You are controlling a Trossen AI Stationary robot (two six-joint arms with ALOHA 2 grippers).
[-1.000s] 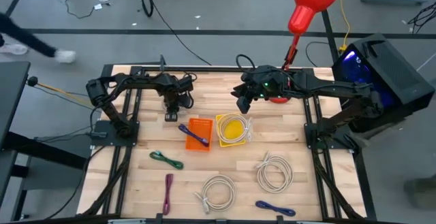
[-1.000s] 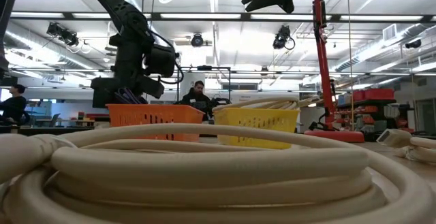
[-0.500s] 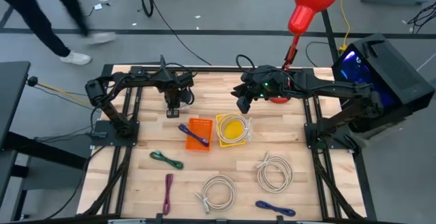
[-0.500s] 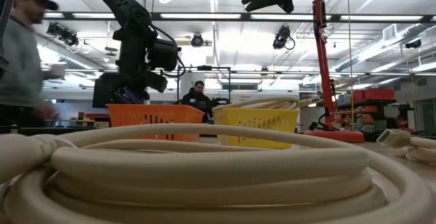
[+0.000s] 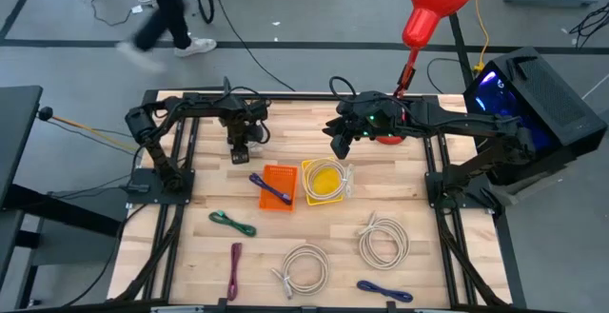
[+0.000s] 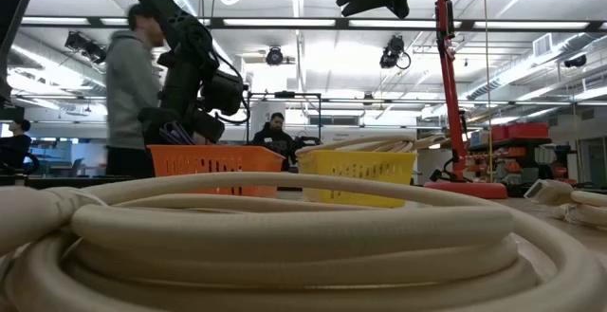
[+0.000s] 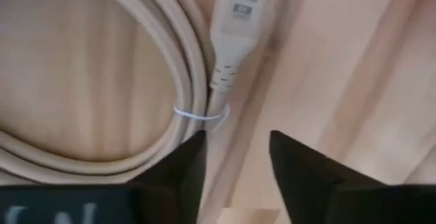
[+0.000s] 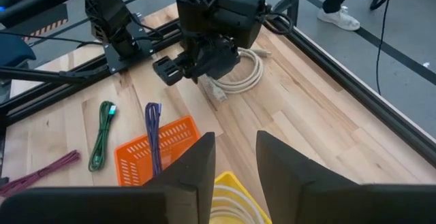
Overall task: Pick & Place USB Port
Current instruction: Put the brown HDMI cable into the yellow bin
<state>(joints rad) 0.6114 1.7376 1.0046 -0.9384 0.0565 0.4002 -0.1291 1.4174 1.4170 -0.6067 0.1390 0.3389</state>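
My left gripper's fingers are open over the wood beside the parts of the white cable. Next, I move over and grip the parts at the cable's tie (image 7: pixel 199 115) before I lift them.
A white coiled cable (image 7: pixel 102 81) lies flat on the wooden table at its far left, bound by a thin tie (image 7: pixel 201 114), its plug (image 7: pixel 235 13) beside the coil. My left gripper (image 7: pixel 235 163) hangs open just above it, its fingers not yet around the strands below the tie. The right wrist view shows this gripper (image 8: pixel 197 64) over the same cable (image 8: pixel 238 77). My right gripper (image 5: pixel 340 146) waits open and empty above the far side of the yellow basket (image 5: pixel 325 181). An orange basket (image 5: pixel 278 187) holds a blue cable (image 5: pixel 271 189).
A green cable (image 5: pixel 233 223), a purple cable (image 5: pixel 234 267), two white coils (image 5: pixel 304 265) (image 5: pixel 383 239) and a blue cable (image 5: pixel 385 291) lie on the near half. A red stand (image 5: pixel 433 9) rises at the far right. A person walks past behind the table (image 6: pixel 128 94).
My left gripper has shifted slightly toward the table's far edge above the white cable. A person has walked along behind the table. My right arm has kept still.
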